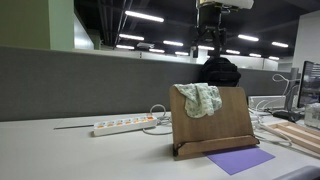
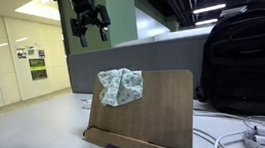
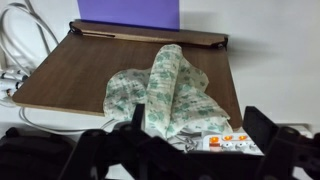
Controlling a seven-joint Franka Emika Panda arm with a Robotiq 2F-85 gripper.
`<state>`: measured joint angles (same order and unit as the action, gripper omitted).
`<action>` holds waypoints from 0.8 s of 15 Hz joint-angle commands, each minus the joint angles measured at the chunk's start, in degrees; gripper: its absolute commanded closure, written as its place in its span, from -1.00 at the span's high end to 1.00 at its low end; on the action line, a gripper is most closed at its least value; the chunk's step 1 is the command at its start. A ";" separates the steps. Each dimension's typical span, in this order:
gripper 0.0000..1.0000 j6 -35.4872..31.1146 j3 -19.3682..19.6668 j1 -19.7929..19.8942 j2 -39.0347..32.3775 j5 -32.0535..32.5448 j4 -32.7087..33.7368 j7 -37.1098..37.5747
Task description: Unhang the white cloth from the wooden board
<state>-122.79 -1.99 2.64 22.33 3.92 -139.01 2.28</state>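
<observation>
My gripper will close on the top of the white cloth (image 1: 198, 86) (image 3: 162, 121), at the spot where it hangs over the top edge of the wooden board.
A white cloth with a green pattern (image 1: 199, 99) hangs over the top edge of a tilted wooden board (image 1: 222, 125); both show in both exterior views, the cloth (image 2: 121, 85) draped at the top left of the board (image 2: 158, 116). In the wrist view the cloth (image 3: 160, 95) lies bunched on the board (image 3: 80, 75). My gripper (image 2: 91, 30) hangs well above the board, apart from the cloth, with its fingers spread and empty. It shows at the top of an exterior view (image 1: 212, 47). In the wrist view its dark fingers (image 3: 195, 135) frame the cloth's edge.
A white power strip (image 1: 124, 126) with cables lies on the table beside the board; it also shows in the wrist view (image 3: 225, 143). A purple sheet (image 1: 240, 160) lies in front of the board. A black backpack (image 2: 246, 56) stands behind it. A grey partition wall (image 1: 80, 80) runs behind the table.
</observation>
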 commanded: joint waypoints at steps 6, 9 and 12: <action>1.00 -1.05 2.54 0.73 -3.00 -1.06 0.95 0.38; 1.00 -3.31 3.85 2.07 -6.39 0.89 1.40 -0.67; 1.00 -5.66 4.94 2.87 -9.95 2.09 1.86 -1.54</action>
<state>-127.04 1.90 4.97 16.19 4.67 -138.94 1.46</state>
